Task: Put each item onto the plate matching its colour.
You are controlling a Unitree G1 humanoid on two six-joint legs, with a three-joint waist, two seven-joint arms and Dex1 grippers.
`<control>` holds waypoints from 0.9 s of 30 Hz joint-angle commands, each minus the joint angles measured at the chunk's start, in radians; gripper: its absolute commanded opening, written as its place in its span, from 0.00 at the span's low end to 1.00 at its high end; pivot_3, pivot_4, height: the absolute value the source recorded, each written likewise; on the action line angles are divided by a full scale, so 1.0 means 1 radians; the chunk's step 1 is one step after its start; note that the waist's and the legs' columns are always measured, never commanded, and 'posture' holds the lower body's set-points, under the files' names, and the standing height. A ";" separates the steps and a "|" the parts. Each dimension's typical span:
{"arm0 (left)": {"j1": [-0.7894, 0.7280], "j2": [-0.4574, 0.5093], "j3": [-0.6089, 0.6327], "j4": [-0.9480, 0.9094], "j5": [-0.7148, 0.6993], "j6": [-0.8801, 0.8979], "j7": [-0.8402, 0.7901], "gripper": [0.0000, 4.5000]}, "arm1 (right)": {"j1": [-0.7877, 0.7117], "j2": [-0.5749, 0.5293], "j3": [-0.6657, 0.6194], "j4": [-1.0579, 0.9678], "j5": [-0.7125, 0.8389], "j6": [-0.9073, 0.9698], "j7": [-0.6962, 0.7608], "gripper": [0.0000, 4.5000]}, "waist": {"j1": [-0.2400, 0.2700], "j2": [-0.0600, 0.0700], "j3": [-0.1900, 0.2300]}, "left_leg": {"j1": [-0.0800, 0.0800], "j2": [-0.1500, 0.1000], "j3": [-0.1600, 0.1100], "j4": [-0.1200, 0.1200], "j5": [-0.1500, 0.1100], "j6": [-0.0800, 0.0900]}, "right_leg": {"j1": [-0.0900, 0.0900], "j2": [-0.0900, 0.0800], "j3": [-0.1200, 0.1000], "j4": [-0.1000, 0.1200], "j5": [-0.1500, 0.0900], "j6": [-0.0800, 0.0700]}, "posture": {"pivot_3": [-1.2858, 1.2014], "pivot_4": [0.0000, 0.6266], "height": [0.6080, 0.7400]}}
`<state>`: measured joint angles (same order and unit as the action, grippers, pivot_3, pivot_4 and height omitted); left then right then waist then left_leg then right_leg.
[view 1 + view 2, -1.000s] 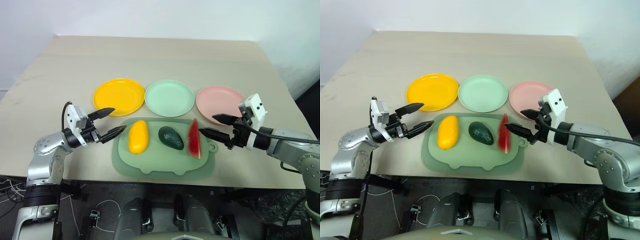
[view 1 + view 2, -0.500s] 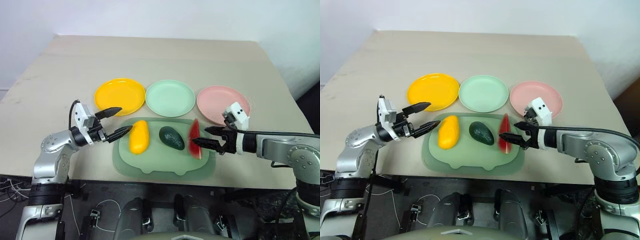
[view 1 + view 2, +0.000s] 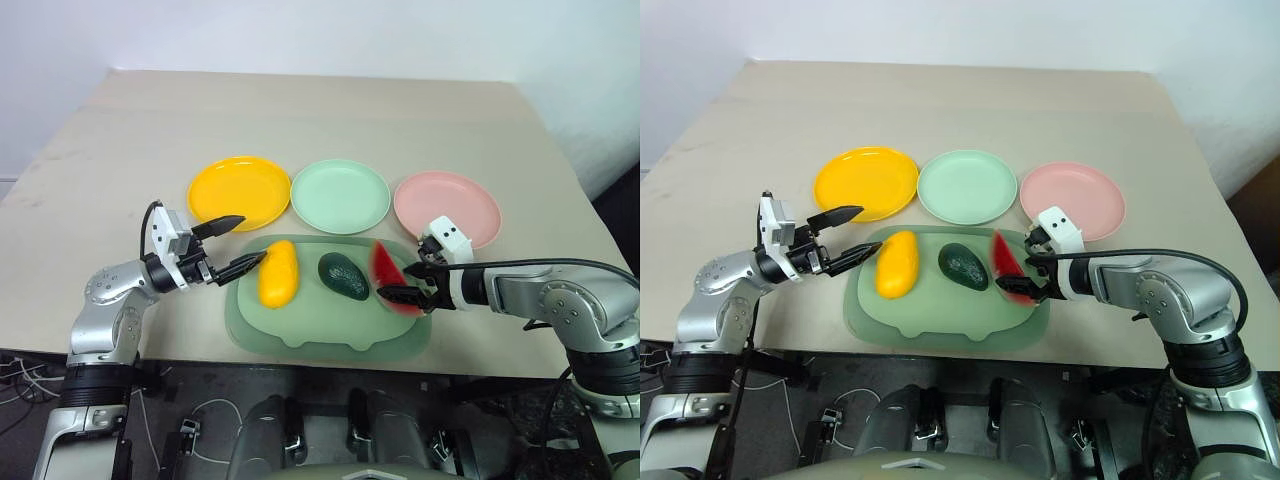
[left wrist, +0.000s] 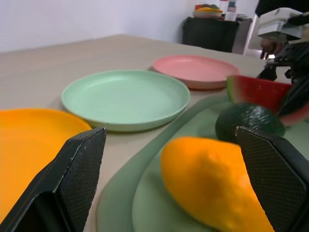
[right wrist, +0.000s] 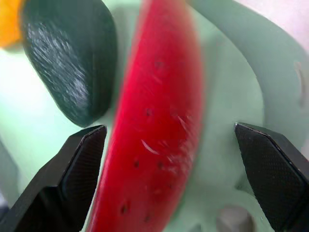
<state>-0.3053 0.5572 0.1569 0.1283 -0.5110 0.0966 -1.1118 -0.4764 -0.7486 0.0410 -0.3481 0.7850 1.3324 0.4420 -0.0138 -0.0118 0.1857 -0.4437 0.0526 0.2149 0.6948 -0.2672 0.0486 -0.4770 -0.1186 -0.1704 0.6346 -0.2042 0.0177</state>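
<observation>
My right gripper's fingers are over only the near end of the slanting watermelon wedge. Next, I back off, turn my right gripper and take the wedge's middle (image 3: 385,268).
On the pale green mat (image 3: 330,335) lie a yellow mango (image 3: 277,273), a dark green avocado (image 3: 343,275) and a red watermelon wedge (image 3: 386,268), side by side. Behind the mat stand a yellow plate (image 3: 238,192), a mint green plate (image 3: 340,196) and a pink plate (image 3: 446,207), all bare. My right gripper (image 3: 392,280) is open and tilted down over the wedge (image 5: 159,121), one finger on each side of it. My left gripper (image 3: 252,237) is open and level, just left of the mango (image 4: 212,183), with nothing between its fingers (image 4: 77,169).
The mat sits close to the table's (image 3: 330,110) near edge. The table's back half lies behind the three plates. A cable (image 3: 560,265) runs along my right forearm.
My right gripper has come down and tilted toward the mat, and now straddles the watermelon wedge. The left gripper has hardly moved.
</observation>
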 commanded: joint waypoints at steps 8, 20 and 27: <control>0.037 -0.008 0.028 -0.048 -0.006 -0.032 0.030 1.00 | -0.048 -0.041 0.065 0.020 -0.110 -0.085 0.091 0.96 | 0.001 0.000 0.000 | 0.000 0.000 0.000 0.000 0.000 0.000 | 0.000 0.000 0.000 0.000 0.000 0.000 | 0.52 0.24 0.67; 0.074 -0.002 0.045 -0.086 -0.014 -0.030 0.050 1.00 | -0.073 -0.090 0.003 -0.018 -0.125 -0.129 0.196 0.22 | 0.002 0.000 0.000 | 0.000 0.000 0.000 0.000 0.000 0.000 | 0.000 0.000 0.000 -0.001 -0.001 -0.001 | 0.52 0.24 0.67; 0.068 0.004 0.047 -0.085 -0.017 -0.018 0.056 1.00 | -0.118 -0.091 -0.076 0.016 -0.127 -0.132 0.206 0.08 | 0.000 0.000 0.000 | -0.001 0.000 0.000 0.000 0.000 0.000 | -0.001 0.000 0.000 -0.001 -0.001 -0.001 | 0.52 0.24 0.67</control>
<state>-0.2296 0.5508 0.1810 0.0715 -0.5137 0.0818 -1.0598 -0.5775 -0.8347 -0.0065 -0.3252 0.6512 1.2102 0.6372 -0.0138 -0.0117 0.1858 -0.4447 0.0530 0.2149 0.6944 -0.2674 0.0487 -0.4781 -0.1186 -0.1705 0.6336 -0.2052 0.0163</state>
